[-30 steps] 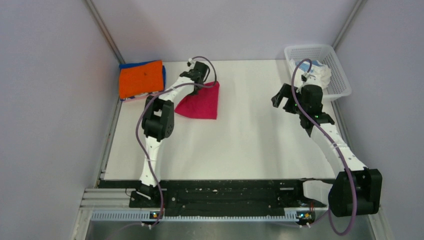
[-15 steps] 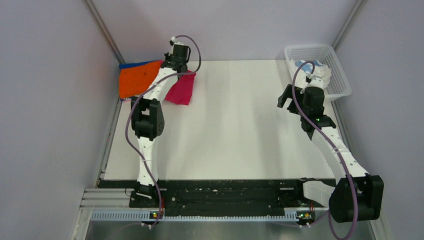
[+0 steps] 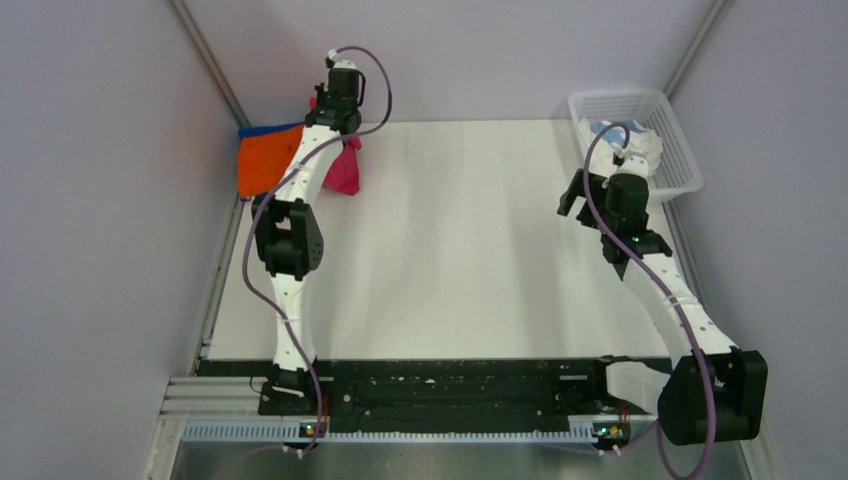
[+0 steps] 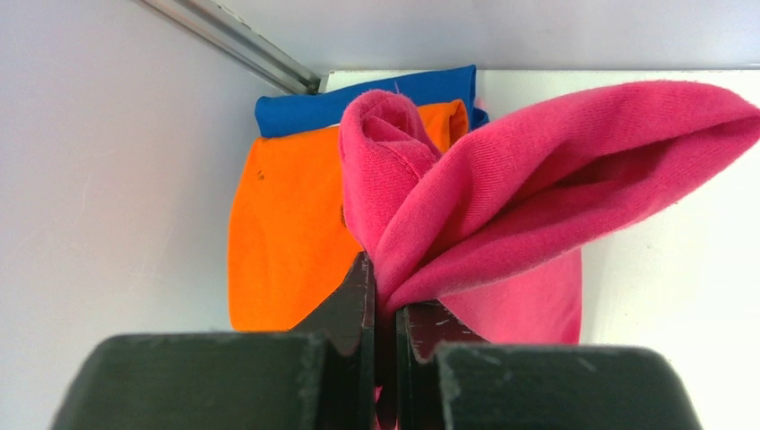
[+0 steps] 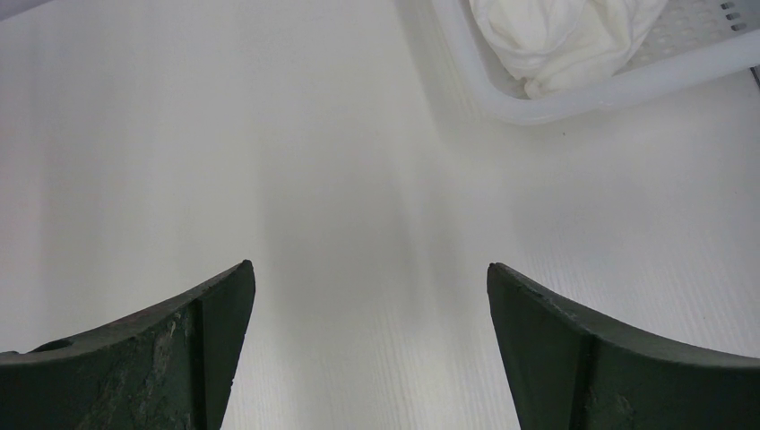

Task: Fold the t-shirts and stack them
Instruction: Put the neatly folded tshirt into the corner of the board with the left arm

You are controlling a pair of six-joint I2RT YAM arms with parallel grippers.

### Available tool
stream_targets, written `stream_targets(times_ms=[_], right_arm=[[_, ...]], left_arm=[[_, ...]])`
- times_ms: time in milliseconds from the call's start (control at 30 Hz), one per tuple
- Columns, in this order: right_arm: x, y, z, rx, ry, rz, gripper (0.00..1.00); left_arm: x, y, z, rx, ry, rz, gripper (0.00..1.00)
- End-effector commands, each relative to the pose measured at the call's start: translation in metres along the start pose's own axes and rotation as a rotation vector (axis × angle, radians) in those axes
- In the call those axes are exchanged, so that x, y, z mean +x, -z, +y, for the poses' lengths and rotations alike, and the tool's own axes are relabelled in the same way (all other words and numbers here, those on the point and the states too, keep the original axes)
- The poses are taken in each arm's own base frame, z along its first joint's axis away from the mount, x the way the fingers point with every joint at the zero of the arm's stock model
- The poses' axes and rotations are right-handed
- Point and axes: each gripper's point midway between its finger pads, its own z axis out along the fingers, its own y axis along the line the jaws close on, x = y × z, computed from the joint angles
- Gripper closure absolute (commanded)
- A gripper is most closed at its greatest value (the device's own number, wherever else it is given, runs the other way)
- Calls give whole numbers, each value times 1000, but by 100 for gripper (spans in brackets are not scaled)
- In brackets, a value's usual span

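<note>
Next, my left gripper releases the crimson-pink t-shirt so that it is spread flat on top of the folded orange t-shirt [image 3: 288, 156] [image 4: 408, 202].
My left gripper [image 3: 330, 108] [image 4: 385, 288] is shut on a bunched fold of the crimson-pink t-shirt [image 3: 346, 172] [image 4: 547, 179], which hangs off the table at the back left. Beneath and to its left lies the folded orange t-shirt [image 3: 264, 160] [image 4: 278, 242], on top of a folded blue t-shirt [image 3: 262, 130] [image 4: 358, 100]. My right gripper [image 3: 573, 196] [image 5: 367, 278] stands open over bare table, with nothing between its fingers. White and pale blue t-shirts [image 3: 640, 150] [image 5: 565, 36] lie crumpled in the basket.
The white mesh basket [image 3: 684, 160] [image 5: 556, 103] stands at the back right corner, just beyond my right gripper. Walls and metal corner posts close in the table at the back and sides; the stack sits against the left wall.
My left arm has lifted the crimson-pink t-shirt and carried it back and left, up to the orange and blue stack. My right gripper has shifted slightly right, toward the basket.
</note>
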Motion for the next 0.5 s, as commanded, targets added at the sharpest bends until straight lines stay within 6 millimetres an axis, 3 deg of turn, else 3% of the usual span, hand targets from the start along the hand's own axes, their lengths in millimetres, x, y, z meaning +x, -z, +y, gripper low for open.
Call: stream_targets(times_ms=[0,267,467], right_arm=[[-14,2,-6,29,6,-42,1],[-13,1,-9,43,11,-39,1],[-12,-1,-11,53,12,-35,1]], left_arm=[[-69,42,43,-10,118,-160,100],[-91,55,66,3,195,-213,100],[-92,54,81,13,237,-213,100]])
